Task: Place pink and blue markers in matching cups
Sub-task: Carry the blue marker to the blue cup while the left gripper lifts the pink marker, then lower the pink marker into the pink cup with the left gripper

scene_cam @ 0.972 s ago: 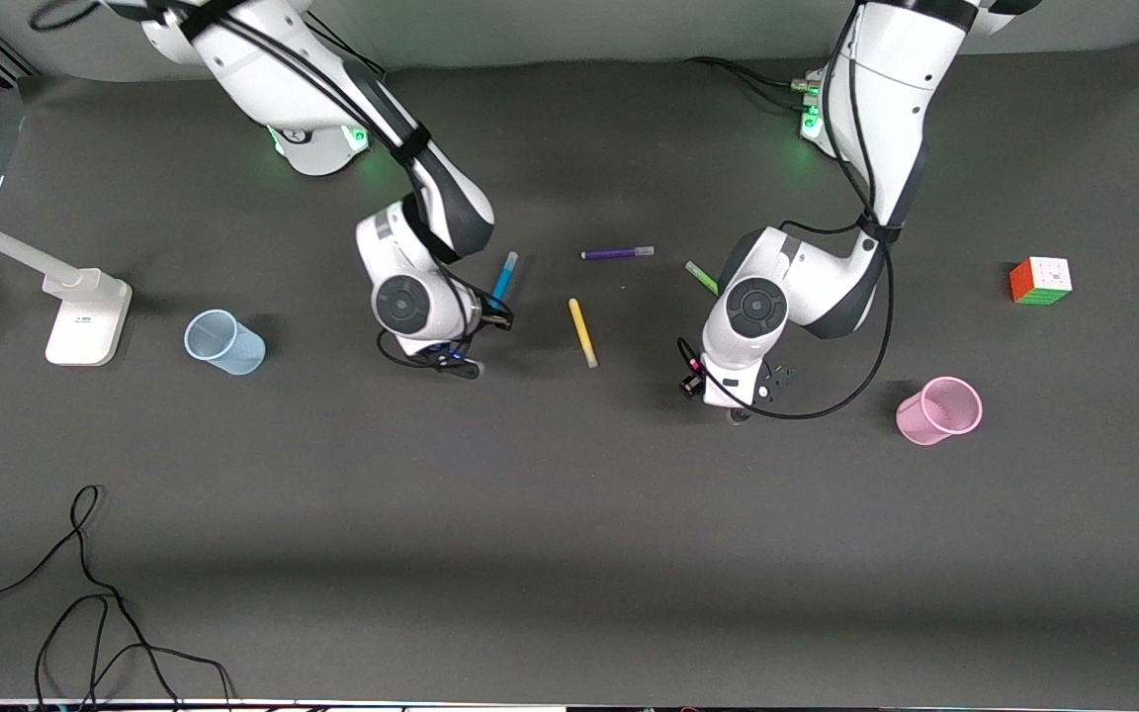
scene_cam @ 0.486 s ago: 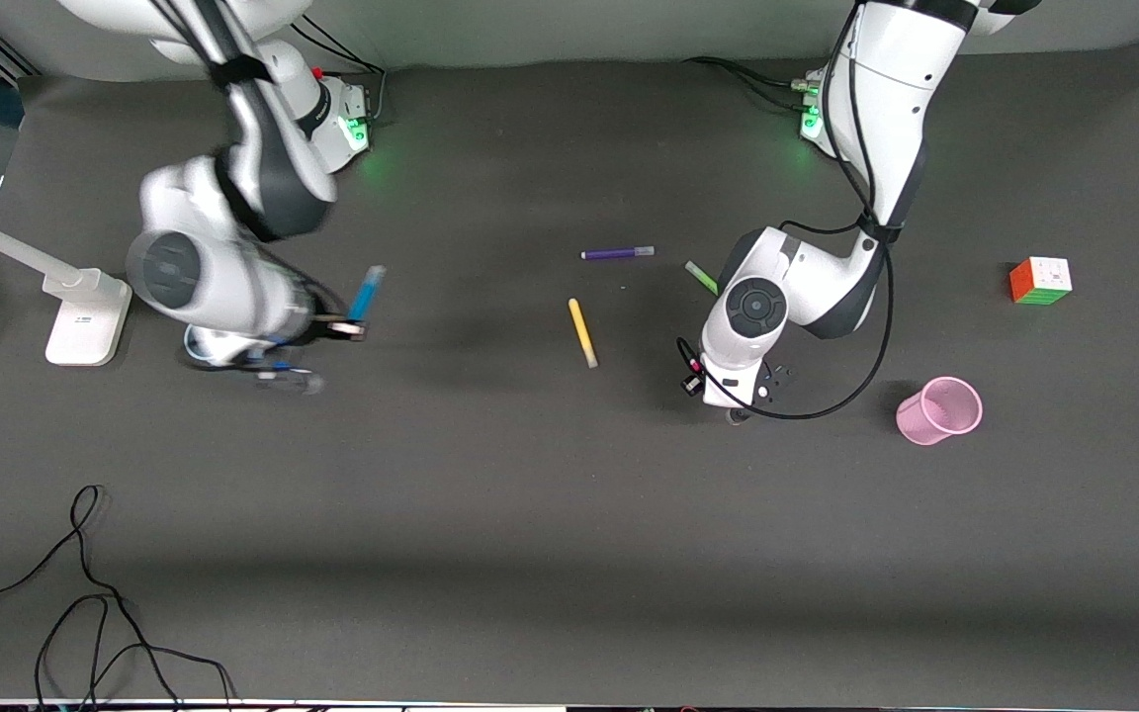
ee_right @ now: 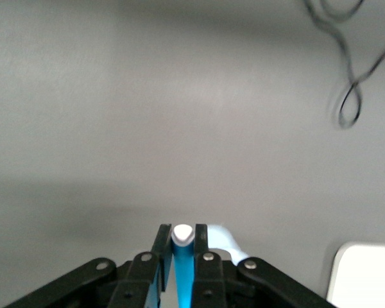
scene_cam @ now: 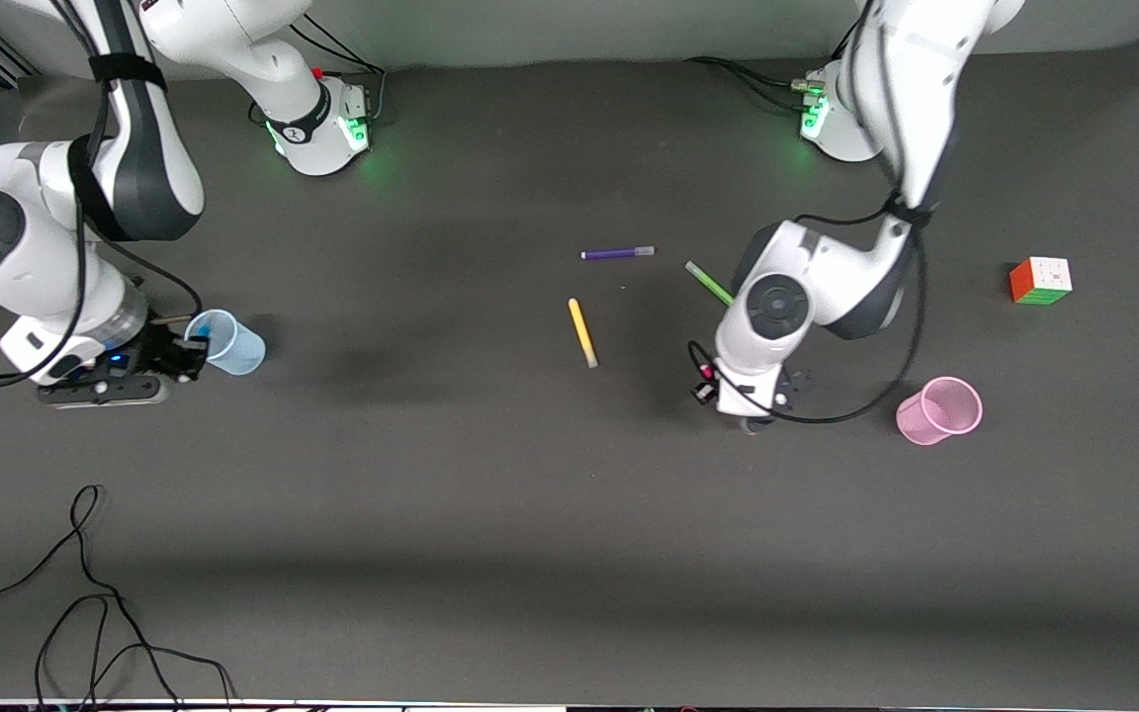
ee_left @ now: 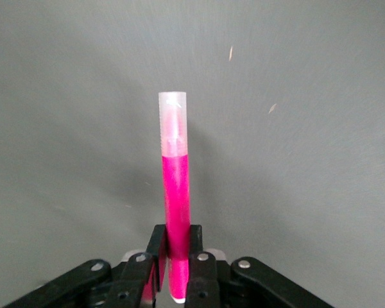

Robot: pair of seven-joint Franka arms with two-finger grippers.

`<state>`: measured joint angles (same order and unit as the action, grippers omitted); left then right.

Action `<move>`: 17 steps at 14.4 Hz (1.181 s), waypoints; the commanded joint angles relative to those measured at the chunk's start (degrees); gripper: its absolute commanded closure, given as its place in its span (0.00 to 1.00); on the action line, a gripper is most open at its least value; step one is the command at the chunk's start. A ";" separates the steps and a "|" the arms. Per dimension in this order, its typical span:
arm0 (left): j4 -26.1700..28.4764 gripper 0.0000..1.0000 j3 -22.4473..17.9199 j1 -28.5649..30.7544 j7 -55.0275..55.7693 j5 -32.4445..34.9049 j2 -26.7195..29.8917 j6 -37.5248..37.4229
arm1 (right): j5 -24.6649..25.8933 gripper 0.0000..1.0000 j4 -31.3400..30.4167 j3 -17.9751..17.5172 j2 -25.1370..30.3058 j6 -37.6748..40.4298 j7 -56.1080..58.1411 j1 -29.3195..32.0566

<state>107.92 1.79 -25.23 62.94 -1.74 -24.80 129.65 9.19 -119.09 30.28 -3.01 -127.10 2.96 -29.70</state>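
Observation:
My right gripper will release the blue marker inside the pale blue cup (scene_cam: 219, 344) (ee_right: 222, 241), so that it is left leaning against the rim of the cup. The blue marker is still held too high and away from that cup's rim, so it needs to be moved over and lowered first.
My right gripper (scene_cam: 196, 348) is shut on the blue marker (ee_right: 185, 276), whose pale cap points away from the wrist. It is still held high and away from the rim of the pale blue cup (scene_cam: 224, 342), and part of that cup shows beside the right gripper (ee_right: 183, 232) in the right wrist view (ee_right: 230, 240). My left gripper (scene_cam: 755, 420) is shut on the pink marker (ee_left: 176, 186) near its tail end. It hangs over bare table a short way from the pink cup (scene_cam: 940, 410), toward the table's middle. In the left wrist view only mat shows past the left gripper (ee_left: 175, 234). Both markers are mostly hidden by the arms in the front view.
A purple pen (scene_cam: 617, 253), a yellow pen (scene_cam: 582, 332) and a green pen (scene_cam: 709, 283) lie mid-table. A colour cube (scene_cam: 1040, 280) sits toward the left arm's end. A white lamp base (ee_right: 366, 276) stands by the blue cup. A black cable (scene_cam: 85, 593) lies near the front edge.
My right arm swung from the table's middle toward the pale blue cup, carrying the blue marker. My left arm shifted slightly toward the pink cup with the pink marker.

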 commanded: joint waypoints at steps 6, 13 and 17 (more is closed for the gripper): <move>-11.56 1.00 0.05 19.32 -41.53 -4.14 12.23 -37.06 | 1.18 1.00 -19.15 7.07 4.86 -24.14 9.52 -0.89; -16.51 1.00 -0.12 29.63 -67.41 1.11 11.35 -47.47 | 1.09 1.00 -24.17 7.78 6.97 -26.53 8.99 -0.89; -21.15 1.00 -0.21 29.63 -69.71 4.81 4.69 -51.77 | 1.18 1.00 -27.86 8.04 6.71 -35.65 9.78 -0.98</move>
<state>91.86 1.45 4.67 -5.20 0.94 -15.00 81.18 9.31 -144.04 37.46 1.81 -158.23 12.52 -30.04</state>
